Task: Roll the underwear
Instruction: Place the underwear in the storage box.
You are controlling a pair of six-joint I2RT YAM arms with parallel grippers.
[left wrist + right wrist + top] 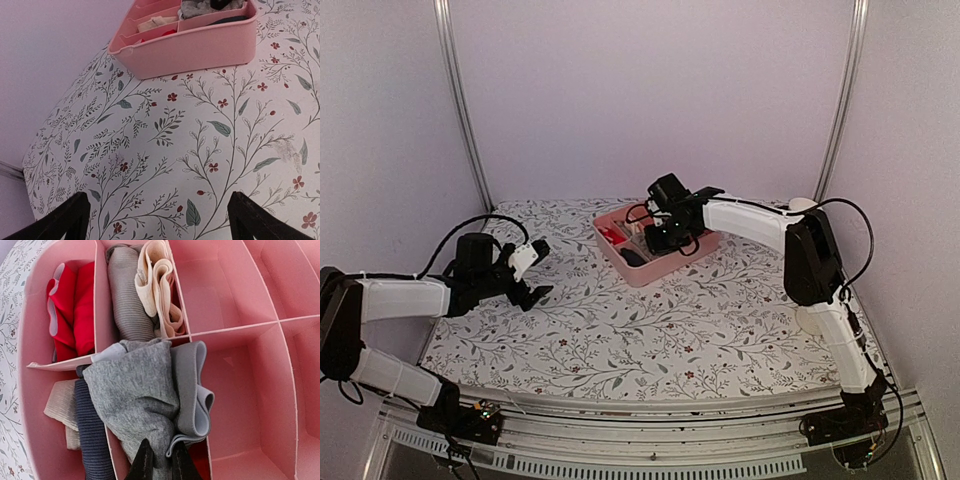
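Next, my right gripper lets go of the grey briefs, which will leave them in the pink tray's compartment (650,248) (156,425) beside the navy ribbed piece.
The plain grey briefs (135,390) with a pale waistband (192,390) lie bunched over a divider in the pink tray (240,330). My right gripper (161,451) is shut on a fold of the briefs at their near edge. In the top view it hangs over the tray (660,238). My left gripper (157,220) is open and empty, low over the flowered tablecloth, left of the tray (533,272). The boxer-briefs with the dark waistband are not in view.
The tray (655,272) stands at the back middle of the table and shows in the left wrist view (200,50). In it lie a red cloth (75,310), a grey ribbed roll (127,295), a cream cloth (157,285) and a navy ribbed piece (92,440). Its right compartments are bare.
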